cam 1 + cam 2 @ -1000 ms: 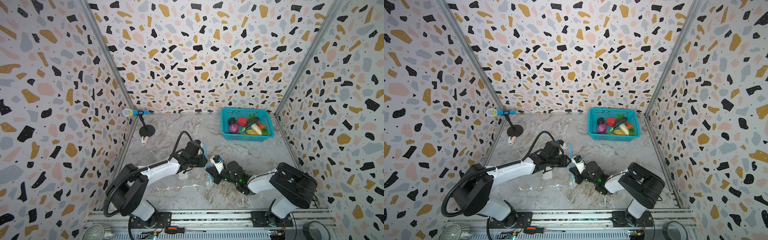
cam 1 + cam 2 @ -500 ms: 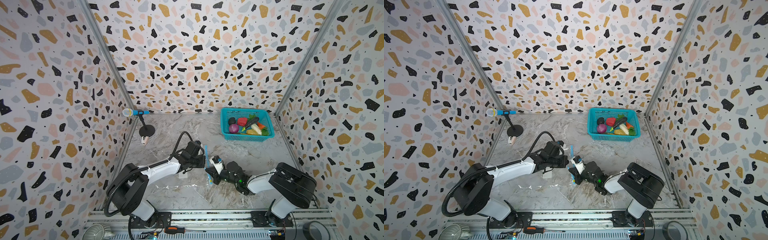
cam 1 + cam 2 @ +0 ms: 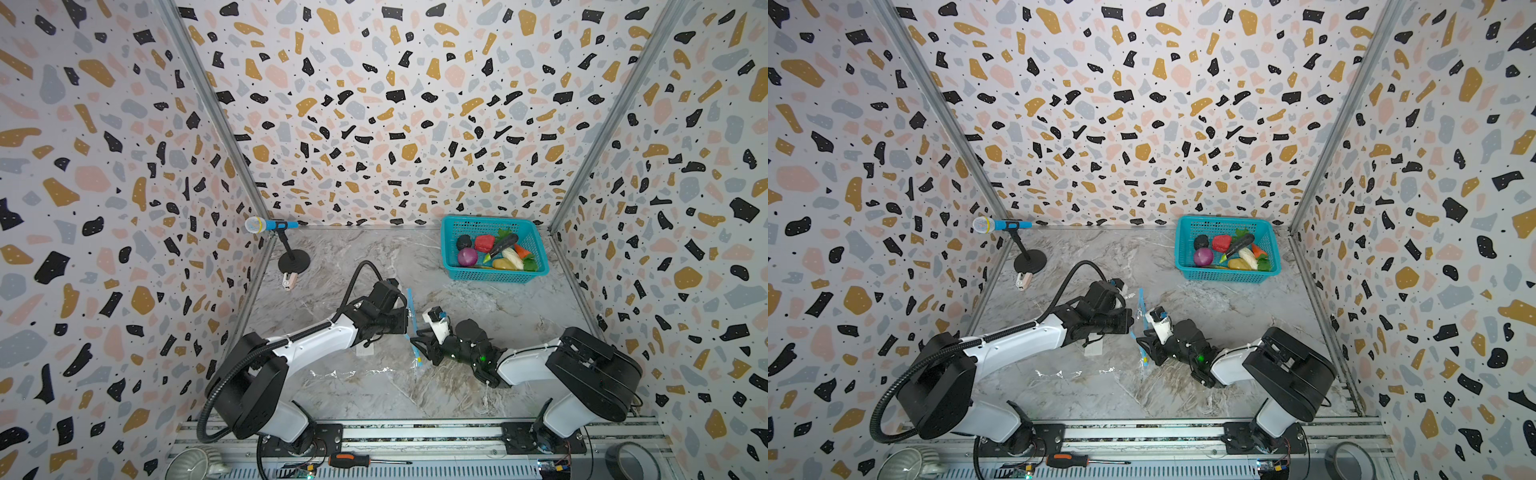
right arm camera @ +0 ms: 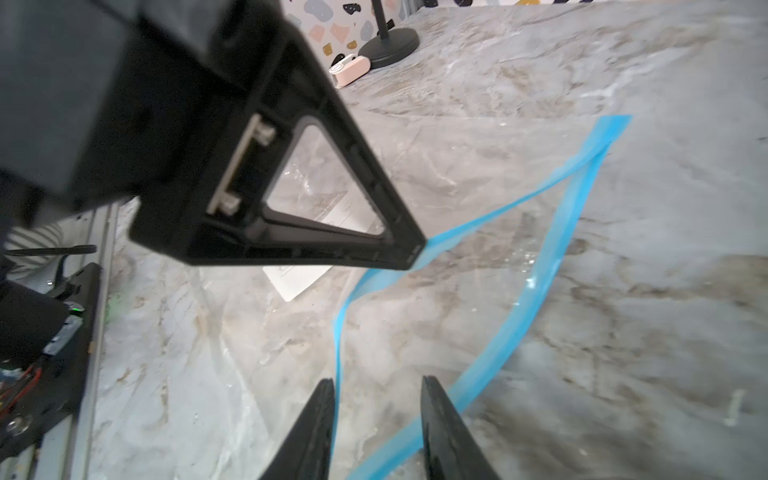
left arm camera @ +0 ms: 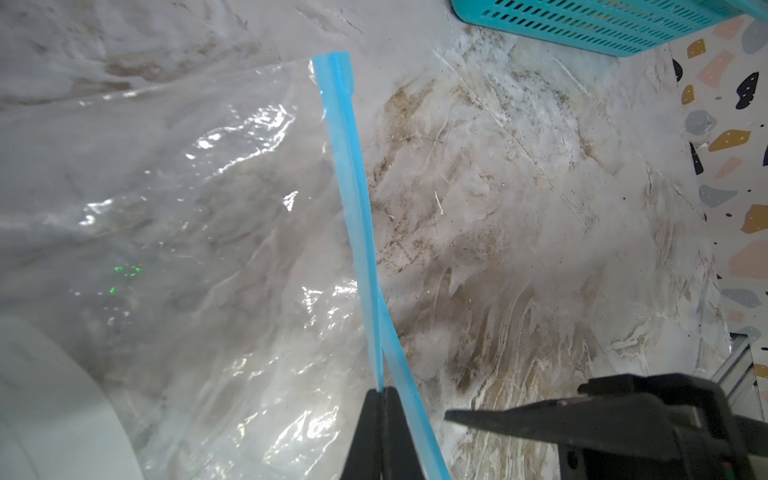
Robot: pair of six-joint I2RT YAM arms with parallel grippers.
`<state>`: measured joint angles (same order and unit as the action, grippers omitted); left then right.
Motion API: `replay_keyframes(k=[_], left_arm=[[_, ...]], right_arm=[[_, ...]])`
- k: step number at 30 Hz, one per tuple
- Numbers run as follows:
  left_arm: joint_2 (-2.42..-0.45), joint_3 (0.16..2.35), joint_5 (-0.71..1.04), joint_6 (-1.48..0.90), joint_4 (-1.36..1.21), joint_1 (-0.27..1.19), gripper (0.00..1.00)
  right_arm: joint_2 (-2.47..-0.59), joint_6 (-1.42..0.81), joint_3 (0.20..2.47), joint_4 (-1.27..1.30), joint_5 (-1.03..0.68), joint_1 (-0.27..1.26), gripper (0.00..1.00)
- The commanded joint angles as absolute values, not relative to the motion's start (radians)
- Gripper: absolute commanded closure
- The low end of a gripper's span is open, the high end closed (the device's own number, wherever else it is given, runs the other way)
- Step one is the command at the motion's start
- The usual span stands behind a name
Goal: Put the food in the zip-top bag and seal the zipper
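Note:
The bag's lower zipper strip lies loose under the raised upper zipper strip. Next, my right gripper grips the lower strip while my left gripper takes hold again of the upper zipper strip (image 4: 380, 280).
The food (image 3: 483, 242) lies in a teal basket (image 3: 490, 276) at the back right. The clear zip-top bag (image 3: 353, 374) lies flat mid-table, its white label (image 4: 297, 276) showing. Its blue zipper (image 5: 353, 187) has parted into two lips (image 4: 552, 232), so the mouth gapes. My left gripper (image 5: 380, 390) is shut on one lip, holding it up off the table. My right gripper (image 4: 376, 382) stands open just in front, one fingertip (image 4: 324, 395) beside the raised lip, the other lip passing under it. In both top views the two grippers (image 3: 409, 328) (image 3: 1142, 345) meet at the bag's mouth.
A toy microphone on a black stand (image 3: 270, 225) and a small pink piece (image 3: 289, 279) sit at the back left. A screwdriver (image 3: 349, 460) and a tape roll (image 3: 631, 457) lie by the front rail. Patterned walls close three sides.
My left gripper closed on one lip of the zipper. My right gripper, shut until just now, has opened and let go of the strip.

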<state>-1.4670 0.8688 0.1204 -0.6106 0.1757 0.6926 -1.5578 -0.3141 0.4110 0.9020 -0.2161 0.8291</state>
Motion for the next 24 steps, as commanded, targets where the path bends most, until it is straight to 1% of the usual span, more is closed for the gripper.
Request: replay_keyframes(k=[1,7,10,13,17,24], left_arm=[[-1.437,0.894,0.097,-0.623,0.186,0.698,1.0],[-1.405,0.902,0.095,-0.637,0.196,0.698,1.0],[-1.384,0.909,0.083,-0.637,0.215,0.698,1.0],[-1.362,0.914,0.077,-0.641,0.223,0.698,1.0],[-1.336,0.91,0.067,-0.65,0.221,0.698,1.0],[-1.319,0.886,0.046,-0.647,0.215,0.698,1.0]], right_arm=[[-1.522,-0.382,0.433,0.859,-0.23,0.788,0.56],[-1.612,-0.492,0.551,0.801,-0.296,0.726,0.48],[-1.668,-0.526,0.608,0.777,-0.321,0.7,0.43],[-1.728,-0.57,0.664,0.769,-0.379,0.679,0.43],[-1.78,-0.594,0.716,0.765,-0.451,0.671,0.52],[-1.753,-0.655,0.676,0.88,-0.529,0.649,0.86]])
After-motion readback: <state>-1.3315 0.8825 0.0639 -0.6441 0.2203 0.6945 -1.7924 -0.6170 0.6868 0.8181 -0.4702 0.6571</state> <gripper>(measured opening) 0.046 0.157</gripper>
